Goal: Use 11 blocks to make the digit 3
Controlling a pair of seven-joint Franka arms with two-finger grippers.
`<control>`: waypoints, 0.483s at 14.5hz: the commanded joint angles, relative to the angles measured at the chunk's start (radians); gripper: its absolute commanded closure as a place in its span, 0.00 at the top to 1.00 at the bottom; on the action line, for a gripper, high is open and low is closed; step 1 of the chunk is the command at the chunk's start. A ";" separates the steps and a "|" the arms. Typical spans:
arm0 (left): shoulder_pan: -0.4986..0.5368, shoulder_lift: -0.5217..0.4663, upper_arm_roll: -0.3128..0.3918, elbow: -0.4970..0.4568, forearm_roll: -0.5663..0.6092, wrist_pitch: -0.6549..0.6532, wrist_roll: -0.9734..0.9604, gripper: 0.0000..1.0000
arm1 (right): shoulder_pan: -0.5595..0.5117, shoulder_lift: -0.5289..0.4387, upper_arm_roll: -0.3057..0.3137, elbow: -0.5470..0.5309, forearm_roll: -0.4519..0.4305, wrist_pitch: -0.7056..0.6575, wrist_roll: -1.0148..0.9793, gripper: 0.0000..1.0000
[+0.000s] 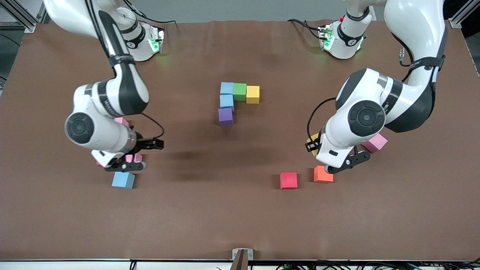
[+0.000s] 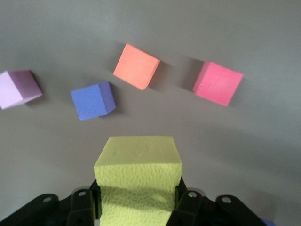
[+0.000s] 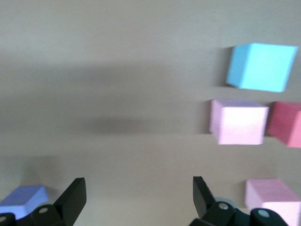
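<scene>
I should move my right gripper next to the sides of the loose blue block point(image 1: 122, 180) point(image 3: 262, 67) beside the pink blocks and close it there.
The started digit 3 lies mid-table: a blue block point(image 1: 227, 87), a green block point(image 1: 239, 91) and a yellow block point(image 1: 252, 94) in a row, with a second blue block point(image 1: 226, 100) and a purple block point(image 1: 225, 116) running toward the front camera. My left gripper point(image 1: 313, 145) point(image 2: 138, 197) is shut on a yellow block point(image 2: 138, 176), over the table beside the orange block point(image 1: 323, 174) point(image 2: 136, 66). My right gripper point(image 1: 125, 164) point(image 3: 137, 195) hangs open and holds nothing, over loose pink blocks point(image 1: 133, 157) point(image 3: 239, 121) near a blue block point(image 1: 123, 180) point(image 3: 261, 66).
Loose at the left arm's end lie a red block point(image 1: 288, 180) point(image 2: 217, 83), a pink block point(image 1: 375, 143) and a blue-violet block point(image 2: 93, 100). At the right arm's end another pink block point(image 1: 121, 120) and a red block point(image 3: 287, 123) sit under the arm.
</scene>
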 commanded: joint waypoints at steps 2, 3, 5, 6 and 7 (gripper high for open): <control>-0.013 -0.019 0.000 -0.105 0.023 0.033 -0.118 0.34 | -0.077 0.053 0.018 -0.004 -0.041 0.103 -0.092 1.00; -0.013 -0.026 0.000 -0.161 0.023 0.074 -0.171 0.34 | -0.097 0.074 0.018 -0.004 -0.050 0.142 -0.098 1.00; -0.013 -0.043 -0.014 -0.260 0.022 0.174 -0.291 0.34 | -0.132 0.118 0.018 -0.004 -0.052 0.209 -0.114 1.00; -0.013 -0.043 -0.030 -0.295 0.022 0.223 -0.381 0.34 | -0.139 0.140 0.018 -0.002 -0.053 0.225 -0.131 1.00; -0.014 -0.042 -0.038 -0.318 0.023 0.263 -0.479 0.34 | -0.145 0.164 0.018 0.013 -0.053 0.226 -0.160 1.00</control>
